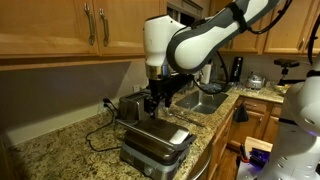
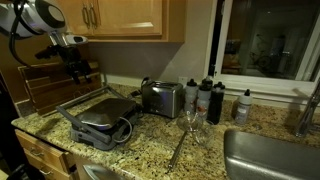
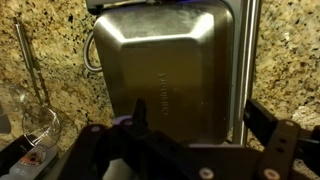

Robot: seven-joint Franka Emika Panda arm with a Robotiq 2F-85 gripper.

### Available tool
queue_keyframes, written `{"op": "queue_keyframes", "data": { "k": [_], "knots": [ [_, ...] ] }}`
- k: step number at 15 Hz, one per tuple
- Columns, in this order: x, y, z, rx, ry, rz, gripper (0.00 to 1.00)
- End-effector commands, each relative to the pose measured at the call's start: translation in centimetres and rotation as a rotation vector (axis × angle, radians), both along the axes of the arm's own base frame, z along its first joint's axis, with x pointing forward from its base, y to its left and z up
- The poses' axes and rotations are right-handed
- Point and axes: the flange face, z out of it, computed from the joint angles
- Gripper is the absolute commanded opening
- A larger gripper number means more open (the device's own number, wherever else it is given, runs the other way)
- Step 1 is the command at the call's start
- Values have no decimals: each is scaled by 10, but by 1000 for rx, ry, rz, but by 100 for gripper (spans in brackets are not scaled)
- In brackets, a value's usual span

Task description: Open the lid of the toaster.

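The robot's gripper needs to next move to the silver handle bar (image 1: 130,129) (image 3: 240,121) along the side of the grill press's lid and close there.
There (image 1: 153,148) (image 2: 98,122) is a low silver-and-black grill press on the granite counter. Its lid (image 3: 165,65) (image 1: 160,135) is a flat brushed-silver plate that appears to lie closed. A silver handle bar (image 3: 240,70) runs along one side of the lid. My gripper (image 3: 200,118) hangs above the lid, open and empty. One finger is over the plate and the other is past the handle bar. The gripper also shows in both exterior views (image 1: 155,100) (image 2: 78,68), above the press.
A boxy chrome slot toaster (image 2: 162,98) (image 1: 130,105) stands behind the press. A wine glass (image 2: 190,122) (image 3: 40,120) and black bottles (image 2: 210,100) stand beside it. A sink (image 2: 270,155) lies further along. A cord (image 1: 100,135) trails on the counter. Wooden cabinets hang overhead.
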Motion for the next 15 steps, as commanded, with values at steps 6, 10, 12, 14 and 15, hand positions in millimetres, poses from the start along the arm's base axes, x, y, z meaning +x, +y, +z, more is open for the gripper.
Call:
{"op": "queue_keyframes", "data": {
  "k": [6, 10, 12, 14, 15],
  "knots": [
    [80, 20, -25, 45, 26, 1, 100],
    [93, 45, -40, 60, 24, 39, 100],
    [95, 54, -54, 61, 46, 49, 100],
    [92, 57, -66, 46, 60, 47, 100],
    [89, 57, -73, 36, 64, 46, 100]
  ]
}}
